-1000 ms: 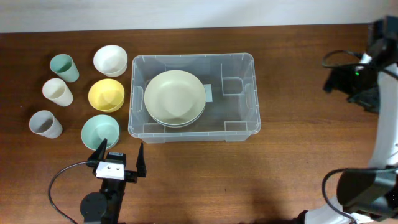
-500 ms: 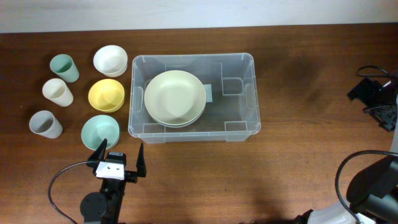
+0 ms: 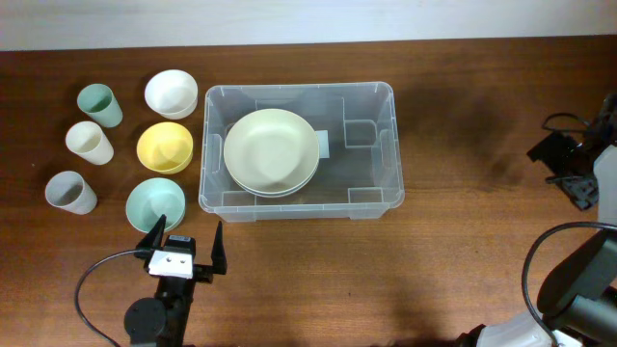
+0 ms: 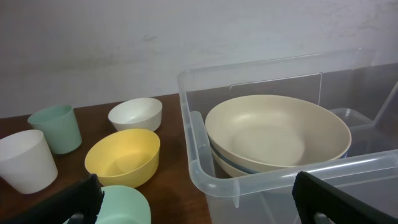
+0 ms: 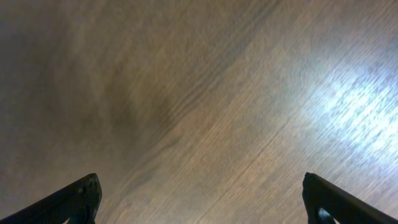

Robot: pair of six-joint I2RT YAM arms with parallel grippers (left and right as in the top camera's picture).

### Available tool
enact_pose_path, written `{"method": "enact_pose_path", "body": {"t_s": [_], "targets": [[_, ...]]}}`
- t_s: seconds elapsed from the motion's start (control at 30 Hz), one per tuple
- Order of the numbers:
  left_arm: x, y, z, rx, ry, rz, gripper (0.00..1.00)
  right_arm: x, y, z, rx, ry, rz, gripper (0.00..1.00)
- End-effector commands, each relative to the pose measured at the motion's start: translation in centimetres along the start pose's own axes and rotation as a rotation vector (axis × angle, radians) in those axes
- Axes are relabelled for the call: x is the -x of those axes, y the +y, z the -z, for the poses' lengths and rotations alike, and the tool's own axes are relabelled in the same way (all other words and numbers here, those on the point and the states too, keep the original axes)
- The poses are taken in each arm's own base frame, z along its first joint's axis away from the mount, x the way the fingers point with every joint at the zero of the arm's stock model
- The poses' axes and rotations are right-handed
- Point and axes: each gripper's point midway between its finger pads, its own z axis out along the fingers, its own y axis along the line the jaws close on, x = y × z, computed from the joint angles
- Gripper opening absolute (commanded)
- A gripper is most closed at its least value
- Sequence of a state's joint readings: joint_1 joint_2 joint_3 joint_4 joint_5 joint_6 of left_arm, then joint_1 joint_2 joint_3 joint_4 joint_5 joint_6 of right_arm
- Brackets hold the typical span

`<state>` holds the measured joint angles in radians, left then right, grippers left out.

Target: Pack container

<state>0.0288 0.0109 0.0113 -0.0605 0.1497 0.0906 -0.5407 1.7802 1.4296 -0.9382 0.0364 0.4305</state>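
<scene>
The robot's left gripper will next move to the mint bowl and close on its rim at the side point(image 3: 129, 210) facing the grey cup.
The container point(image 3: 299, 90), a large clear plastic bin, stands mid-table with a stack of cream bowls point(image 3: 271, 149) in its left half. Its near left corner point(image 4: 198, 163) and the cream bowls point(image 4: 277, 134) fill the right half of the left wrist view. My left gripper point(image 3: 188, 232) is open and empty just in front of the bin's front left corner, beside a mint bowl point(image 3: 155, 204). At the table's right edge my right gripper point(image 3: 561, 172) is also open and empty. In its wrist view the right gripper point(image 5: 205, 205) faces only bare wood.
Left of the bin lie a white bowl point(image 3: 172, 93) and a yellow bowl point(image 3: 165, 146). Further left stand a green cup point(image 3: 99, 104), a cream cup point(image 3: 89, 143) and a grey cup point(image 3: 70, 192). A cable loops at the front left point(image 3: 92, 280).
The right arm has swung from the far right corner down toward the middle of the right edge. The left arm and all the dishes are where they were.
</scene>
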Motion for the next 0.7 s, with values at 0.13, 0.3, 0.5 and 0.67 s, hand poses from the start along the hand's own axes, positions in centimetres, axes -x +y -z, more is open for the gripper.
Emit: {"method": "enact_pose_path", "body": {"t_s": [0.13, 0.3, 0.5, 0.67], "targets": [[-0.1, 0.1, 0.0, 0.006, 0.002, -0.016, 0.99, -0.2, 0.0, 0.1, -0.001, 0.000, -0.017, 0.99], [-0.1, 0.1, 0.0, 0.005, 0.002, -0.015, 0.99, -0.2, 0.0, 0.1, 0.000, 0.000, -0.017, 0.99], [0.1, 0.7, 0.0, 0.039, -0.004, -0.017, 0.99, -0.2, 0.0, 0.1, 0.000, 0.000, -0.017, 0.99], [4.5, 0.4, 0.5, 0.016, -0.158, -0.041, 1.00, -0.2, 0.0, 0.1, 0.000, 0.000, -0.017, 0.99]]}}
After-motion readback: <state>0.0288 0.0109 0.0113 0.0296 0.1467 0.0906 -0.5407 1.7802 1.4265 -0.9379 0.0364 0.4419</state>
